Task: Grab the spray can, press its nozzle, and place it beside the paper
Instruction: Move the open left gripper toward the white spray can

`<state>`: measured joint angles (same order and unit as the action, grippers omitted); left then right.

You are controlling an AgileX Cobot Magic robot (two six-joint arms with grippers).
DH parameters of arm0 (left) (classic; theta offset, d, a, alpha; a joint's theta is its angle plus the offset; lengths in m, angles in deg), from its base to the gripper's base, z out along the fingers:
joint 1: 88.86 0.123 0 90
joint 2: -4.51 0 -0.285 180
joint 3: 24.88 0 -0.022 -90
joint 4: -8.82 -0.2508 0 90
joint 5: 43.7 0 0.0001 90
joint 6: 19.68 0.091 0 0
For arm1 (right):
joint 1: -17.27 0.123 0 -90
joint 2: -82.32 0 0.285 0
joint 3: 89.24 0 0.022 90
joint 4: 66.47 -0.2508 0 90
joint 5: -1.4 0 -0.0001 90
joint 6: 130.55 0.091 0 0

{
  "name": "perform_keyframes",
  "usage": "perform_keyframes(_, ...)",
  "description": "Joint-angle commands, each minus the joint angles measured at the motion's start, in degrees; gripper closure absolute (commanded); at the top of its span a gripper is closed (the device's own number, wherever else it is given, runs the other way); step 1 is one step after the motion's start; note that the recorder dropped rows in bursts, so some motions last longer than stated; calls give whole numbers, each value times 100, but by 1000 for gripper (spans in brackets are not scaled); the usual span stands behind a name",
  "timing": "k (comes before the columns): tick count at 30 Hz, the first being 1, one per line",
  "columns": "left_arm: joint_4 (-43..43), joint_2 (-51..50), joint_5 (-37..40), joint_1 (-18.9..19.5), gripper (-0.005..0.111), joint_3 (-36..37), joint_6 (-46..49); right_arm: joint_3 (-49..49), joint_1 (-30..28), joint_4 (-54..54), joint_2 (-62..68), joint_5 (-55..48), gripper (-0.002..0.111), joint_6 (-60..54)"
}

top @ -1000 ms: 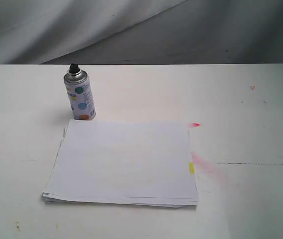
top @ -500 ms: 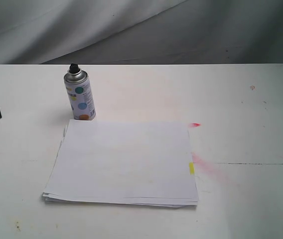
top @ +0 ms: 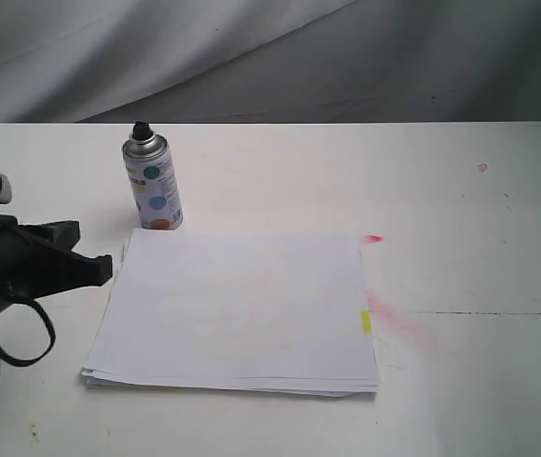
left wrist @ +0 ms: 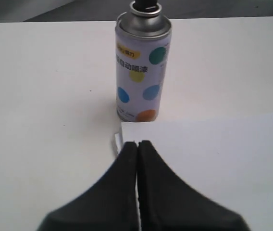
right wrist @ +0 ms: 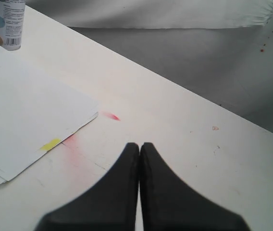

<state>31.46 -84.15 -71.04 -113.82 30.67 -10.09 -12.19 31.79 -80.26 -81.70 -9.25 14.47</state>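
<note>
The spray can should be reached next by my left gripper, which should close around the middle of its body [top: 155, 193] [left wrist: 140, 81], well below its black nozzle.
The spray can [top: 153, 183] stands upright on the white table, just behind the far left corner of the paper [top: 237, 309]. Its black nozzle [top: 141, 129] tops the silver dome. In the left wrist view the spray can [left wrist: 142, 62] rises straight ahead, with the paper [left wrist: 213, 159] in front of it. My left gripper [top: 109, 268] has come in from the left edge and hovers at the paper's left side, shut and empty [left wrist: 137, 143]. My right gripper [right wrist: 139, 145] is shut and empty above bare table; the exterior view does not show it. The paper's yellow tab [top: 367, 322] marks its right edge.
Pink-red spray stains [top: 394, 319] mark the table right of the paper, with a small red dab [top: 373, 238] behind them. A grey cloth backdrop [top: 270, 57] hangs behind the table's far edge. A black cable [top: 4, 333] loops below my left arm.
My left arm has moved in from the left edge toward the paper's left side; one second ago it was out of view. Can and paper have not moved.
</note>
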Motion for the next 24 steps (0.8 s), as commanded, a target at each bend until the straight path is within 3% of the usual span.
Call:
perform_keyframes(1,86,-835,-1379,-33,107,5,-264,16,-22,-26,-35,14,108,8)
perform_keyframes(7,-1248,-2157,-2769,-33,107,5,-1328,16,-22,-26,-35,14,108,8)
perform_keyframes(11,-1249,-2609,-3689,-33,107,5,-1387,16,-22,-26,-35,14,108,8)
perform_keyframes(14,-1249,-2587,-3716,-33,103,5,-1387,16,-22,-26,-35,14,108,8)
perform_keyframes(16,-1263,-2587,-3716,-33,93,5,-1387,16,-22,-26,-35,14,108,8)
perform_keyframes(18,-1499,-2587,-3716,-33,55,5,-1400,16,-22,-26,-35,14,108,8)
perform_keyframes(19,-1544,-2587,-3716,-33,45,5,-1400,16,-22,-26,-35,14,108,8)
perform_keyframes(20,-1596,-2587,-3739,-33,22,5,-1400,16,-22,-26,-35,14,108,8)
perform_keyframes(22,-1596,-2587,-3739,-33,7,5,-1400,16,-22,-26,-35,14,108,8)
perform_keyframes(24,-1596,-2587,-3739,-33,5,5,-1400,16,-22,-26,-35,14,108,8)
